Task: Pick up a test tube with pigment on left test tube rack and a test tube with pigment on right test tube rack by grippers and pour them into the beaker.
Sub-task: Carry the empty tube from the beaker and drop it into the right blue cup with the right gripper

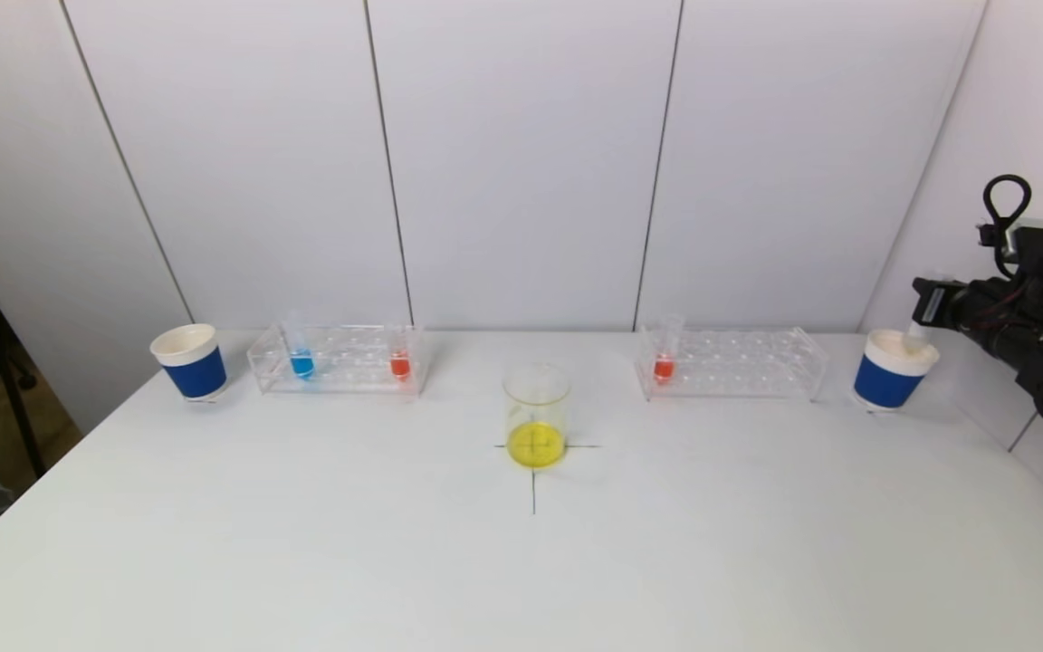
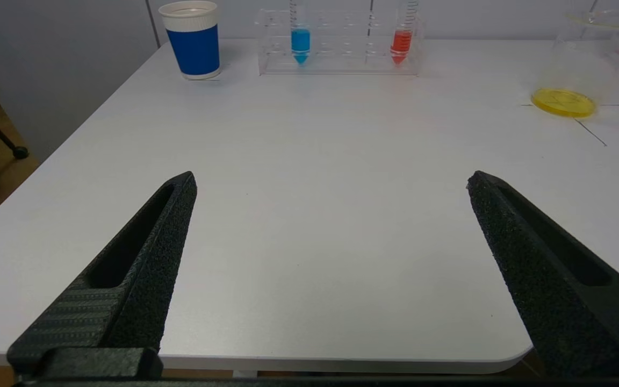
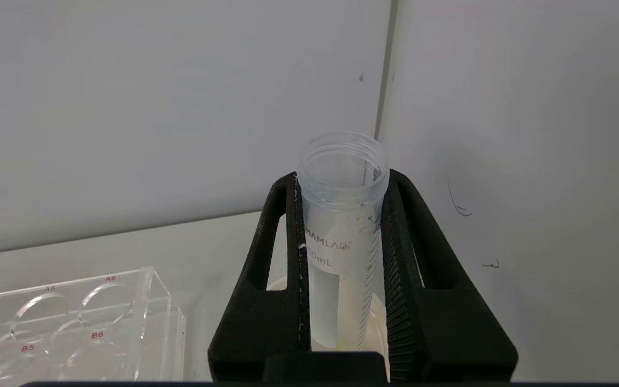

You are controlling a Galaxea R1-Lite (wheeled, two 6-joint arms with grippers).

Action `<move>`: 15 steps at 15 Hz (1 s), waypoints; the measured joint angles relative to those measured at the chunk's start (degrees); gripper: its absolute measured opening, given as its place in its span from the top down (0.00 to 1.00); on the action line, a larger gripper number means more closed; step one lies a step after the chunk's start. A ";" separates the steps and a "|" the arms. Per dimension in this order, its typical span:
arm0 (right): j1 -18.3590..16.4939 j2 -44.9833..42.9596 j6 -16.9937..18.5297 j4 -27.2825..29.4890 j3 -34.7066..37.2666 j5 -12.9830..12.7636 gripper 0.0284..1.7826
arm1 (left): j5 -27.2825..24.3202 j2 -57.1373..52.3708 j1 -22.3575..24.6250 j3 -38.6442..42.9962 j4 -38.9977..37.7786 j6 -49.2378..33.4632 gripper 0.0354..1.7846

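Observation:
The empty test tube, now upright just above that cup, will be released by my right gripper inside the blue paper cup (image 1: pixel 891 347) (image 3: pixel 336 332), next to the side of that cup.
My right gripper (image 1: pixel 924 308) is shut on a clear, empty test tube (image 3: pixel 342 215) and holds it upright just above the right blue paper cup (image 1: pixel 891 369), at the table's far right. The beaker (image 1: pixel 536 417) stands mid-table on a cross mark with yellow liquid in it. The left rack (image 1: pixel 340 358) holds a blue tube (image 1: pixel 301 362) and an orange tube (image 1: pixel 400 364). The right rack (image 1: pixel 739 362) holds one orange tube (image 1: pixel 664 367). My left gripper (image 2: pixel 331 180) is open and empty over the table's near left edge, outside the head view.
A second blue paper cup (image 1: pixel 191 360) stands left of the left rack. White wall panels close the back and the right side, close to my right arm. A dark stand and floor lie beyond the table's left edge.

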 joint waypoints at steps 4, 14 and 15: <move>0.04 0.49 -0.10 -0.05 1.57 0.00 0.76 | 0.00 0.00 0.00 0.00 0.00 0.00 0.01; 0.69 1.51 -0.11 -3.08 3.62 0.39 0.76 | 0.00 0.00 0.00 0.00 0.00 0.00 0.01; 0.69 1.56 -0.10 -3.08 3.69 0.44 0.76 | -0.02 0.00 0.00 0.00 0.00 0.00 0.01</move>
